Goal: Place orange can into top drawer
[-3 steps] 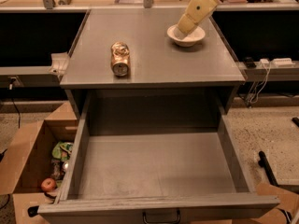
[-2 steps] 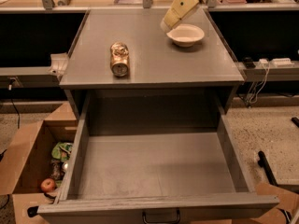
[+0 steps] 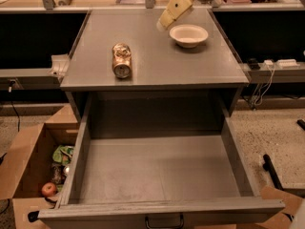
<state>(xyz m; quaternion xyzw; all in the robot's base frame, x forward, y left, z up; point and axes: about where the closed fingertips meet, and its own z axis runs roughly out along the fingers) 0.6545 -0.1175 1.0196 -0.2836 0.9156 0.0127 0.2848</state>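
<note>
The robot's gripper needs to next go to the orange can's far end [image 3: 121,51], the one away from the open drawer, and close there.
The orange can [image 3: 122,59] lies on its side on the grey cabinet top [image 3: 152,66], left of centre, one silver round end facing me. The top drawer [image 3: 159,168] is pulled wide open below and nothing lies in it; its dark handle [image 3: 164,222] shows at the bottom edge. My gripper [image 3: 167,18] hangs above the back of the cabinet top, just left of the white bowl [image 3: 188,35], to the right of and behind the can, touching neither.
An open cardboard box [image 3: 35,168] with an apple and other items stands on the floor left of the drawer. A counter with clutter runs along the back. Cables and a power strip [image 3: 276,63] lie at right.
My gripper has moved left and toward the back, from over the white bowl to its left side, nearer the can. The can, the bowl and the drawer have not moved.
</note>
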